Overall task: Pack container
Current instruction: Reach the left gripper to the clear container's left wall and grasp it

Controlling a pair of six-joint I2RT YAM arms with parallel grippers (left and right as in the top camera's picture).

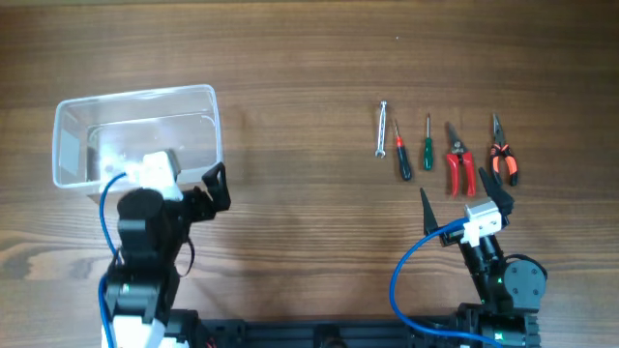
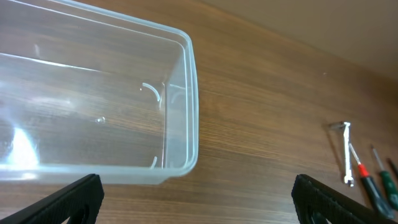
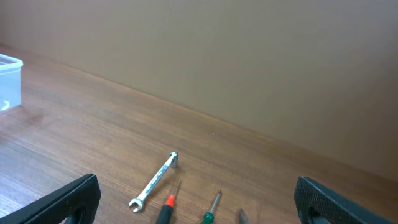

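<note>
My right gripper will go to the orange-handled pliers next. Then it should close on the handle nearer the red-handled cutters (image 1: 495,164).
The clear plastic container (image 1: 135,130) stands empty at the table's left; it fills the upper left of the left wrist view (image 2: 180,93). My left gripper (image 1: 193,188) is open and empty just in front of its near right corner. On the right lie a small silver wrench (image 1: 382,130), a red-collared screwdriver (image 1: 401,155), a green screwdriver (image 1: 427,145), red-handled cutters (image 1: 458,162) and orange-handled pliers (image 1: 501,155). My right gripper (image 1: 464,205) is open and empty, just in front of these tools. The right wrist view shows the wrench (image 3: 154,181) and both screwdrivers between its fingers.
The wooden table (image 1: 300,145) stretches bare between the container and the tools. A plain wall (image 3: 249,62) rises behind the table's far edge. Blue cables run along both arms.
</note>
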